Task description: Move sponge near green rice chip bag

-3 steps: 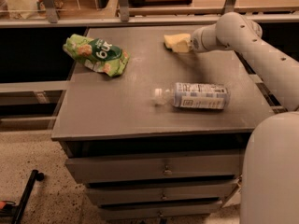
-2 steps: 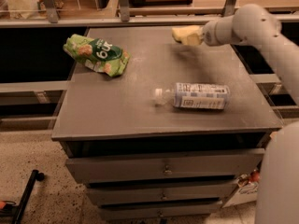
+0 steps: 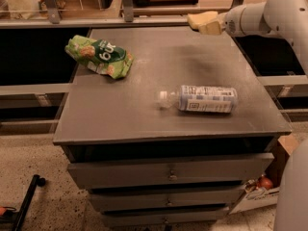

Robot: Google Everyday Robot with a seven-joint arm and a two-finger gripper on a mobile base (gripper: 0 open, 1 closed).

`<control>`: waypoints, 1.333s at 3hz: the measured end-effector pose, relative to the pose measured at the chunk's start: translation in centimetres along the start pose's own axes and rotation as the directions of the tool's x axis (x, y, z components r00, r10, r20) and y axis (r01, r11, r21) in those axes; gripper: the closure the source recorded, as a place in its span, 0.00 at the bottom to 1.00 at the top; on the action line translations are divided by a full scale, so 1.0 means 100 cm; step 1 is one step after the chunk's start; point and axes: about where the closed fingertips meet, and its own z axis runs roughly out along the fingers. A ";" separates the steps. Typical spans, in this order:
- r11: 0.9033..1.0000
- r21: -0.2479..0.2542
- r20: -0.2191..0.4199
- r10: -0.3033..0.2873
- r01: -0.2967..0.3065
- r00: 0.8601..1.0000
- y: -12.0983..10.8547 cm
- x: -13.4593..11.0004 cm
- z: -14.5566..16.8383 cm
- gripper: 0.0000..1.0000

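I will use my gripper to place the sponge on the grey table [image 3: 145,62] next to the green rice chip bag, on the side of the bag that faces the bottle.
The pale yellow sponge [image 3: 198,18] is held in my gripper [image 3: 210,26], lifted above the back right part of the grey table [image 3: 139,88]. The gripper is shut on the sponge, with the white arm reaching in from the right. The green rice chip bag [image 3: 100,57] lies crumpled on the table's back left, well to the left of the sponge and gripper.
A clear plastic bottle with a white label [image 3: 204,98] lies on its side on the table's right middle, cap to the left. Drawers [image 3: 168,172] sit below the tabletop. A rail and shelving [image 3: 125,18] run behind the table. A cardboard box [image 3: 269,182] stands on the floor at right.
The gripper has lifted the sponge off the table and carried it up and back, higher above the back right edge. The bag and the bottle have not moved.
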 end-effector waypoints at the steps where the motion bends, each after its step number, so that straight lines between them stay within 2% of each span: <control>1: 1.000 -0.001 -0.001 0.001 -0.001 1.000 0.000 0.000 0.001 1.00; 2: 0.998 -0.062 0.016 -0.017 0.018 1.000 0.017 0.005 -0.003 1.00; 3: 0.988 -0.153 0.037 -0.019 0.024 0.999 0.042 0.014 -0.014 1.00; 4: 0.964 -0.262 0.071 -0.032 0.050 0.997 0.077 0.015 -0.027 1.00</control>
